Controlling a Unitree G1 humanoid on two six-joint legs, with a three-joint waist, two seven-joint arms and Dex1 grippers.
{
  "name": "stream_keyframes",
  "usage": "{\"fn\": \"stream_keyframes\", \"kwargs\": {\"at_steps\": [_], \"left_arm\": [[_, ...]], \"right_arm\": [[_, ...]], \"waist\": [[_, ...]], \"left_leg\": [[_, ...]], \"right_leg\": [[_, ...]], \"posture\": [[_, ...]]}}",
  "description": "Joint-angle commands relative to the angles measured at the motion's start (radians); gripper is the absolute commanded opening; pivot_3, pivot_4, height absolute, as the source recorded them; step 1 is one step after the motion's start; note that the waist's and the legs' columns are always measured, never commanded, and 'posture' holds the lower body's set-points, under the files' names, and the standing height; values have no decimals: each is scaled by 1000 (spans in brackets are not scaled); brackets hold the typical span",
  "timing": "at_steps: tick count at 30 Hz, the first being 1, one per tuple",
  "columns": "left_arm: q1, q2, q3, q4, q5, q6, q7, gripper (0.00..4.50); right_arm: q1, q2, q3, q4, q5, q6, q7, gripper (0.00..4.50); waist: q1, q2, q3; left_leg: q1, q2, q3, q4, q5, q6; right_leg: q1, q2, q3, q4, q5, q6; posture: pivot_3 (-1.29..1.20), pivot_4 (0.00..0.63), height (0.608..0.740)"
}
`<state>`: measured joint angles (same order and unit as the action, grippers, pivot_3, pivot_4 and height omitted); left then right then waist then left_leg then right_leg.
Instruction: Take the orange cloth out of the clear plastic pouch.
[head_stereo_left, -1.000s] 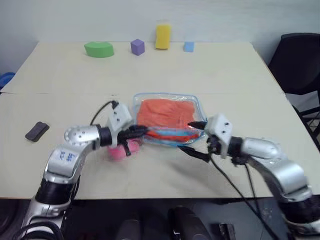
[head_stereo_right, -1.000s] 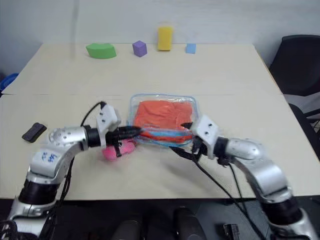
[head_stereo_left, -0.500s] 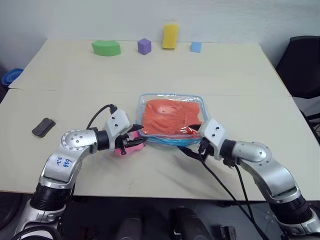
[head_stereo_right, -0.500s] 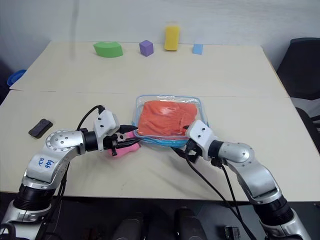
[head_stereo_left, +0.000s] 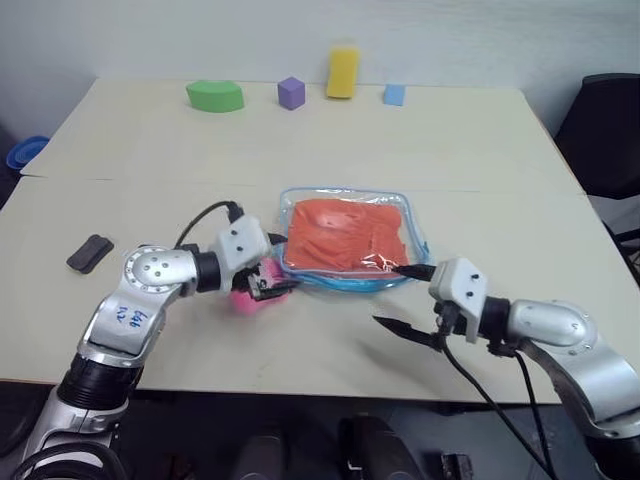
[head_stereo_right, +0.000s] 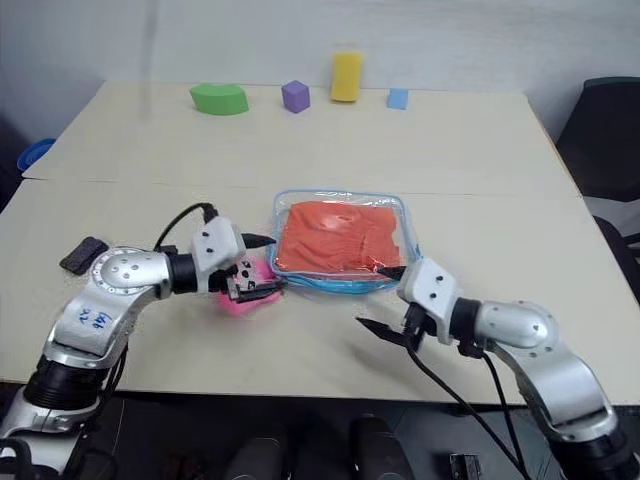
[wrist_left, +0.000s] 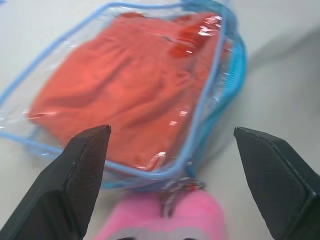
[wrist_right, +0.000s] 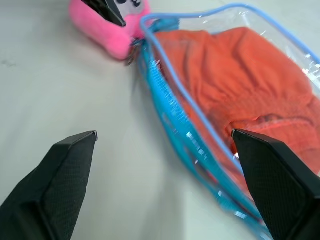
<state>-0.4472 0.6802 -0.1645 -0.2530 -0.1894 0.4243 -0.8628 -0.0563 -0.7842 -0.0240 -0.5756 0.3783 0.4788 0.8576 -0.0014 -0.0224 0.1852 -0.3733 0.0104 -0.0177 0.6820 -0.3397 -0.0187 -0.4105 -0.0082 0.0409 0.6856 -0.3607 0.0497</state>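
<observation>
Next, my left gripper pinches the upper edging (head_stereo_left: 322, 272) and lifts it before my right gripper reaches in, because the pouch's opening lies almost shut next to the charm.
The clear plastic pouch (head_stereo_left: 347, 240) with light blue edging lies flat at the table's middle. The orange cloth (head_stereo_left: 345, 235) is inside it and fills most of it. A pink plush charm (head_stereo_left: 250, 295) lies at the pouch's near left corner. My left gripper (head_stereo_left: 278, 265) is open at that corner, its fingers spread over the charm and holding nothing. In the left wrist view the pouch (wrist_left: 125, 85) and the charm (wrist_left: 165, 220) lie between its black fingers (wrist_left: 75, 185). My right gripper (head_stereo_left: 398, 297) is open just off the pouch's near right corner, apart from it and empty.
Along the far edge stand a green block (head_stereo_left: 214, 95), a purple cube (head_stereo_left: 291, 93), a yellow block (head_stereo_left: 342, 70) and a small blue cube (head_stereo_left: 394, 94). A small black object (head_stereo_left: 89, 252) lies at the left. A black chair (head_stereo_left: 610, 120) stands beyond the right edge.
My left gripper has opened and let go of the pouch's near edge. My right gripper has drawn back toward me and to the right, away from the pouch, which now lies flat.
</observation>
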Motion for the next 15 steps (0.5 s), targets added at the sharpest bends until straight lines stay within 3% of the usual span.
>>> {"fn": "stream_keyframes", "kwargs": {"at_steps": [1, 2, 8, 11, 15], "left_arm": [[-29, 3, -47, 29, 57, -107, -35, 4215], [-43, 0, -64, 56, 79, -139, -41, 4215], [-153, -71, -114, 241, 168, -269, -26, 4215], [-183, -96, -121, 301, 188, -321, -32, 3681], [-201, -119, -101, 313, 160, -320, -51, 2585]], "right_arm": [[43, -28, -59, -60, 23, -15, 19, 3274], [51, -32, -64, -66, 27, -7, 20, 2914], [67, -33, -80, -76, 39, -17, 28, 2914], [81, -30, -78, -88, 28, -18, 18, 2884], [80, -24, -55, -89, 5, -26, 5, 2884]], "waist": [[0, 0, 0], [-2, 0, 0], [1, 0, 0], [0, 0, 0], [0, 0, 0]], "left_leg": [[0, 0, 0, 0, 0, 0], [1, 0, 1, 0, 0, 0], [2, 0, 1, 0, 0, 0], [2, 0, 1, 0, 0, 0], [2, 0, 1, 0, 0, 0]], "right_leg": [[0, 0, 0, 0, 0, 0], [0, 0, 1, 0, 0, 0], [1, 1, 1, 1, 0, 0], [1, 1, 1, 0, 0, 0], [1, 1, 1, 1, 0, 0]], "posture": [[0, 150, 740], [0, 150, 740], [0, 150, 740], [0, 150, 740], [0, 150, 740]]}}
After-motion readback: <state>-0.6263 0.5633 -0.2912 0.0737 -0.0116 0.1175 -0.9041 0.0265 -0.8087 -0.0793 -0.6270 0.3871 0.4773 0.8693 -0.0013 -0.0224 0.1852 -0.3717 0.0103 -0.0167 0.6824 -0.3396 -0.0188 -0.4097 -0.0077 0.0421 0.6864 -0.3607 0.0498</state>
